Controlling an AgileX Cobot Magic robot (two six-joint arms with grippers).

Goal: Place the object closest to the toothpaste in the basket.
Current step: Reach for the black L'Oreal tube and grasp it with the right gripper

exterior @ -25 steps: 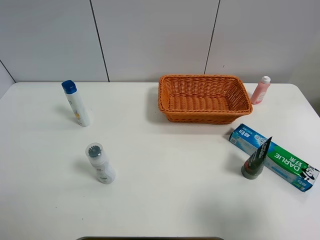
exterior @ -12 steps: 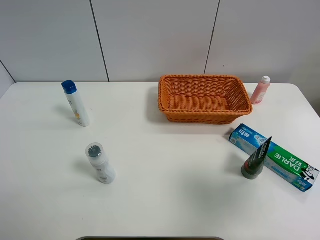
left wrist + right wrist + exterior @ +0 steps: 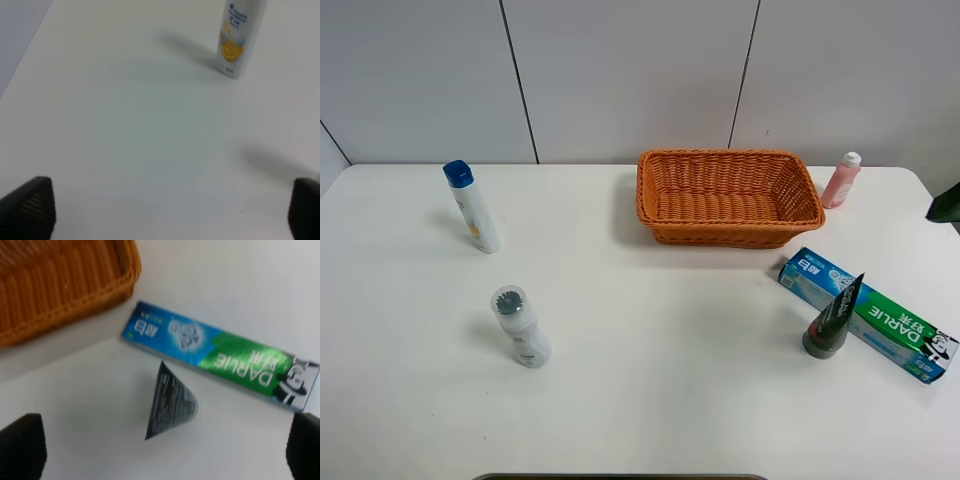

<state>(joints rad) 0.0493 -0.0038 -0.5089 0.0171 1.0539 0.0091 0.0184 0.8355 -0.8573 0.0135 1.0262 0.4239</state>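
Observation:
My right gripper is going to close on the body (image 3: 835,320) (image 3: 175,404) of the dark tube beside the toothpaste box, just above the tube's cap.
The blue-and-green toothpaste box (image 3: 865,315) lies flat at the right of the white table. A dark tube (image 3: 832,320) stands on its cap right beside the box, nearer to it than anything else. The empty orange wicker basket (image 3: 720,154) sits at the back, right of centre. In the right wrist view my right gripper (image 3: 162,447) is open above the dark tube (image 3: 170,402), with the box (image 3: 220,352) and the basket's rim (image 3: 100,287) beyond. A dark part of my right arm (image 3: 945,203) shows at the right edge. My left gripper (image 3: 165,210) is open over bare table.
A white bottle with a blue cap (image 3: 472,207) stands at the back left and also shows in the left wrist view (image 3: 240,37). A white bottle with a grey cap (image 3: 520,326) stands at the front left. A small pink bottle (image 3: 841,180) stands right of the basket.
A dark part of my right arm has come into view at the right edge of the exterior view. The objects on the table have not moved.

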